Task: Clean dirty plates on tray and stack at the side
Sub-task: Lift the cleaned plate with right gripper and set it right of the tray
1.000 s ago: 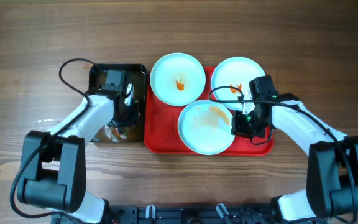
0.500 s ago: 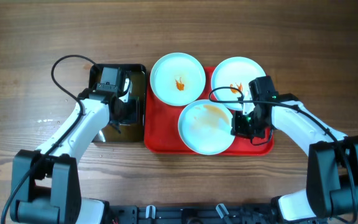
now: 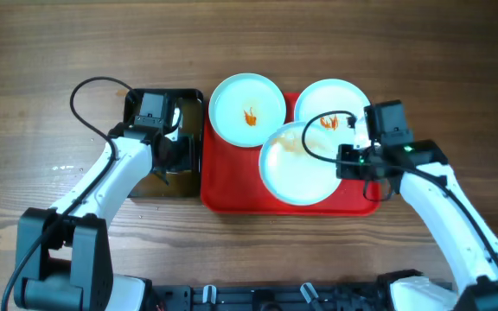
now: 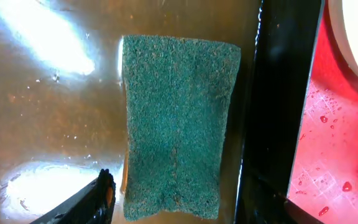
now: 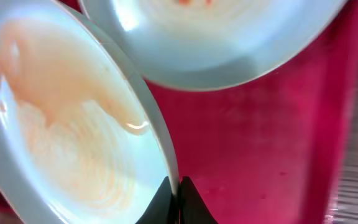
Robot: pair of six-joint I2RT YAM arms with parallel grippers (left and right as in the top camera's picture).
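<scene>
Next, my right gripper releases the front plate on the bare table (image 3: 419, 136) beside the edge of the tray farthest from the basin.
The red tray (image 3: 227, 186) holds three pale plates. My right gripper (image 3: 342, 161) is shut on the right rim of the front plate (image 3: 299, 164), which is tilted up and smeared pale orange. In the right wrist view the gripper (image 5: 179, 190) pinches the thin rim of that plate (image 5: 67, 124) above the tray (image 5: 260, 137). Behind stand the back-left plate (image 3: 247, 108) and the back-right plate (image 3: 331, 104), each with an orange smear. My left gripper (image 3: 169, 155) hangs open in the black basin, its jaws either side of a green sponge (image 4: 176, 124).
The black basin (image 3: 162, 92) sits left of the tray, filled with brownish water; its dark wall (image 4: 284, 93) separates sponge and tray. The back-left plate overhangs the tray's far rim. Bare wooden table (image 3: 456, 69) surrounds everything.
The left gripper has opened and let go of the sponge in the basin. The right gripper has lifted the front plate by its rim and shifted it right and back.
</scene>
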